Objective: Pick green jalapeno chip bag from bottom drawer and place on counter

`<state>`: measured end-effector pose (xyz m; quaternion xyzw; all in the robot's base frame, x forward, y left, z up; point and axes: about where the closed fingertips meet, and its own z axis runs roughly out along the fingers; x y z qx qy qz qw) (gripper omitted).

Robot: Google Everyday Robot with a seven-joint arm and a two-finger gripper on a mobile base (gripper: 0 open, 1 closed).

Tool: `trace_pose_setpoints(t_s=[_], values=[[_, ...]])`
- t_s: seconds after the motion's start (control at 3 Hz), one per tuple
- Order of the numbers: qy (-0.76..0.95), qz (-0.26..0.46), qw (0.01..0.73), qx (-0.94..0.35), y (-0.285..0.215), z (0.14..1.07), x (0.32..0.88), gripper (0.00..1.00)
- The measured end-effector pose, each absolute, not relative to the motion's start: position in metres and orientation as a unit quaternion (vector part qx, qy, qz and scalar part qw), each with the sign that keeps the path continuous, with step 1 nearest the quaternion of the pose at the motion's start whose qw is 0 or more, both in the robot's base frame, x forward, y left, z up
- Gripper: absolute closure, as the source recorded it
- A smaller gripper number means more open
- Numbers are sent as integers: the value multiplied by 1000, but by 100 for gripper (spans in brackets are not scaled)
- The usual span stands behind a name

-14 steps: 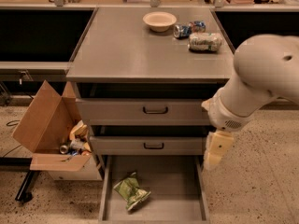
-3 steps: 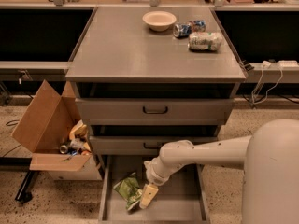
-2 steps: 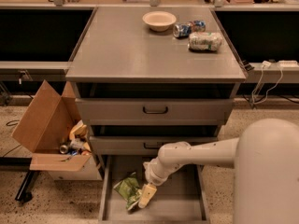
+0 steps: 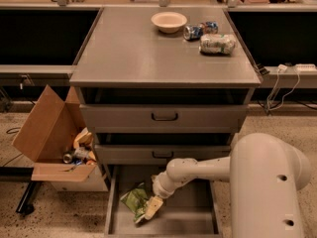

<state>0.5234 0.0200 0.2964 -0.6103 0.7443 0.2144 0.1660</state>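
I will grip the green jalapeno chip bag's edge [image 4: 146, 201] facing the open bottom drawer's middle.
The green jalapeno chip bag [image 4: 132, 200] lies wrinkled on the floor of the open bottom drawer [image 4: 188, 218], towards its left side. My gripper [image 4: 150, 209] reaches down into the drawer from the white arm on the right and sits at the bag's right edge, touching or overlapping it. The grey counter [image 4: 143, 53] is the cabinet top above the two closed drawers.
At the middle of the counter's back edge stands a cream bowl [image 4: 169, 21], and to its right lie a blue drink can [image 4: 198, 30] and a pale one. An open cardboard box [image 4: 52, 133] with rubbish stands on the floor left of the cabinet. My bulky white arm [image 4: 265, 187] fills the lower right.
The arm has moved a lot; the gripper has come down into the drawer at the bag's right edge. The bag has barely moved.
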Motion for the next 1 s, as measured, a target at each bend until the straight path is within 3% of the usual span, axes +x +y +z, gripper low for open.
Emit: trace_pose_setpoints(t_s=[1.0], values=[[772, 223, 140, -578, 39, 195, 546, 0]])
